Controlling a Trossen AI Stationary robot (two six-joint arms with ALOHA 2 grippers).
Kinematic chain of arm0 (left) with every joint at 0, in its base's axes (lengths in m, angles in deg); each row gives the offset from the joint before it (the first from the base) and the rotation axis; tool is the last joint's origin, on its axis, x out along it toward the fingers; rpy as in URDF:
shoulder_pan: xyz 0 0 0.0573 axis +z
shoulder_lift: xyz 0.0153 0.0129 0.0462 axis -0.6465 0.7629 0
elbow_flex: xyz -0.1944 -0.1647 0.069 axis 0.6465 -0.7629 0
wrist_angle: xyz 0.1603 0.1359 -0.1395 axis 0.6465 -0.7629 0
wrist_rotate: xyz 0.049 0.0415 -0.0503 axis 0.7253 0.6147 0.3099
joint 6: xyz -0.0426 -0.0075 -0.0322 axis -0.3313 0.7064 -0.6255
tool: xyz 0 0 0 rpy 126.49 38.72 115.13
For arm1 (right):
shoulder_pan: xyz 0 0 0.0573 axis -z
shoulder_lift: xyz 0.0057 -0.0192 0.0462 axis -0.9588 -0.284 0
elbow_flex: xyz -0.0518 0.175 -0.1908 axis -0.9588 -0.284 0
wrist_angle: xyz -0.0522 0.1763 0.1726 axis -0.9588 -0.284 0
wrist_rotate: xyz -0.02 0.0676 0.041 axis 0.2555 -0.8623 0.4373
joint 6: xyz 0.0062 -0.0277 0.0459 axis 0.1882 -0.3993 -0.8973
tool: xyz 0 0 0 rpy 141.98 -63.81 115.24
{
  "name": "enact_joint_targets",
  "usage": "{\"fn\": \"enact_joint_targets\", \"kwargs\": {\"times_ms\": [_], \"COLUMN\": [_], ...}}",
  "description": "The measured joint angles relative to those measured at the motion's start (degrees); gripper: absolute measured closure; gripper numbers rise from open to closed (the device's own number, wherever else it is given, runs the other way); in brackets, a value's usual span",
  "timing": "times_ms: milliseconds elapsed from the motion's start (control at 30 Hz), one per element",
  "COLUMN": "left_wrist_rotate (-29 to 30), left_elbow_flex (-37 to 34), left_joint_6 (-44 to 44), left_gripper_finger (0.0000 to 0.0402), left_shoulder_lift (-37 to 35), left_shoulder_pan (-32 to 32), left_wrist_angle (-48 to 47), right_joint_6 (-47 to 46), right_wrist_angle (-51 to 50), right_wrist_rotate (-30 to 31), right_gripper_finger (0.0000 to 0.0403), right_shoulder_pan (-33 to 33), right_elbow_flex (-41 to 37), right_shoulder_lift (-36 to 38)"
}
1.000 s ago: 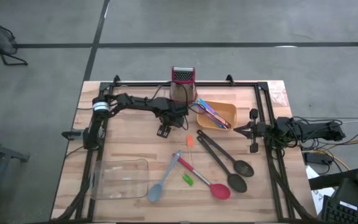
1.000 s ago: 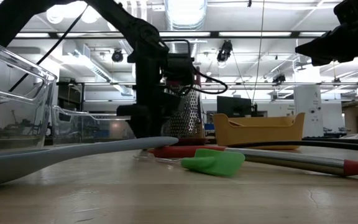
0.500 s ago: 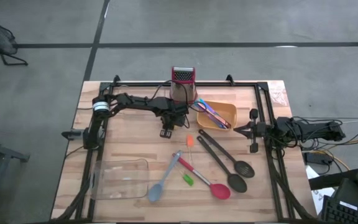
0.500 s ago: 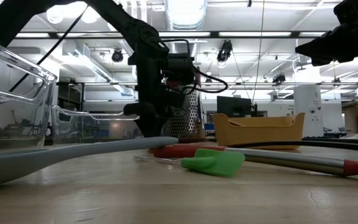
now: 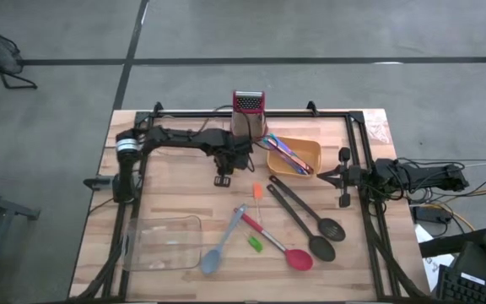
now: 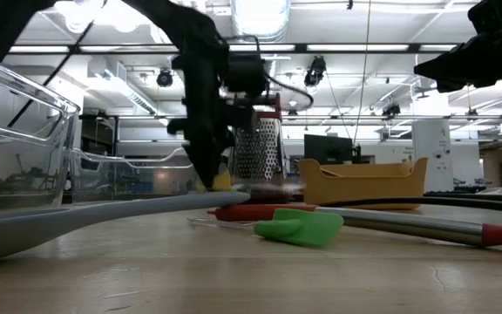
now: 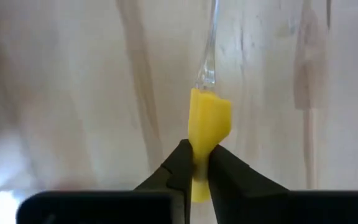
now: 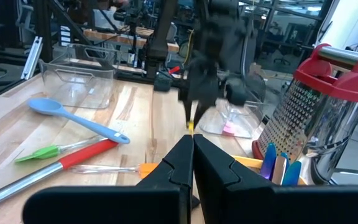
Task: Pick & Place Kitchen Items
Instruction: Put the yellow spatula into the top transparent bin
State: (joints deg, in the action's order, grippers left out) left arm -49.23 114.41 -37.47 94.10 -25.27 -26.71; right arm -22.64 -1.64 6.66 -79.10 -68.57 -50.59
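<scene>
My left gripper needs to release the yellow spatula on the table's far side (image 5: pixel 190 151), under my left arm, short of the grater. The yellow spatula now hangs over the table's middle.
My left gripper (image 5: pixel 222 178) hangs over the table's middle, in front of the grater, shut on a small yellow spatula (image 7: pixel 209 121). A thin clear handle (image 7: pixel 209 50) runs on from the yellow spatula's head. The yellow shows under the fingers in the low view (image 6: pixel 221 181). A black slotted spoon, a solid black spoon (image 5: pixel 307 216), a red-headed spoon (image 5: pixel 278 242), a grey-blue spoon (image 5: pixel 223 243), a green spatula (image 5: pixel 254 244) and an orange spatula (image 5: pixel 258 192) lie flat on the table. My right gripper (image 5: pixel 342 177) waits shut at the right edge. My left gripper pinches the yellow spatula's head between its two fingers, which come from above and point down. The yellow spatula's head sticks out past the fingertips, with its clear handle running on beyond it. In the low view the yellow spatula sits above the tabletop.
A red-topped metal grater (image 5: pixel 248 112) stands at the far edge. Right of it is an orange bowl (image 5: pixel 309 152) holding coloured sticks. A clear plastic tray (image 5: pixel 163 243) sits near the front left. Bare wood lies between the tray and my left gripper.
My left gripper has shut on the yellow spatula and then gone up with it, rolling a little. The yellow spatula has left the table, with its clear handle. The right arm has kept still.
</scene>
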Motion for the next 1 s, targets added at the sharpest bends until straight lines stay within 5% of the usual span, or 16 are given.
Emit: {"fn": "enact_joint_targets", "kwargs": {"times_ms": [300, 533, 1000], "left_wrist_rotate": [2.24, 16.05, 21.58], "left_elbow_flex": [-0.10, -2.06, -22.23], "left_joint_6": [-2.72, -3.06, -7.87], "left_gripper_finger": [0.0362, 0.0371, 0.0364], "left_shoulder_lift": [-10.87, -19.80, -36.18], "left_shoulder_pan": [0.02, 1.06, 11.16], "left_wrist_angle": [-1.91, -6.49, -6.19], "right_joint_6": [0.02, 0.02, 0.02], "right_wrist_angle": [0.02, 0.01, 0.00], "right_wrist_rotate": [-0.02, 0.00, -0.02], "right_gripper_finger": [0.0394, 0.0394, 0.0394], "right_shoulder_pan": [-0.02, 0.00, 0.00], "right_elbow_flex": [0.00, 0.00, 0.00], "right_shoulder_lift": [-0.01, -0.01, -0.01]}}
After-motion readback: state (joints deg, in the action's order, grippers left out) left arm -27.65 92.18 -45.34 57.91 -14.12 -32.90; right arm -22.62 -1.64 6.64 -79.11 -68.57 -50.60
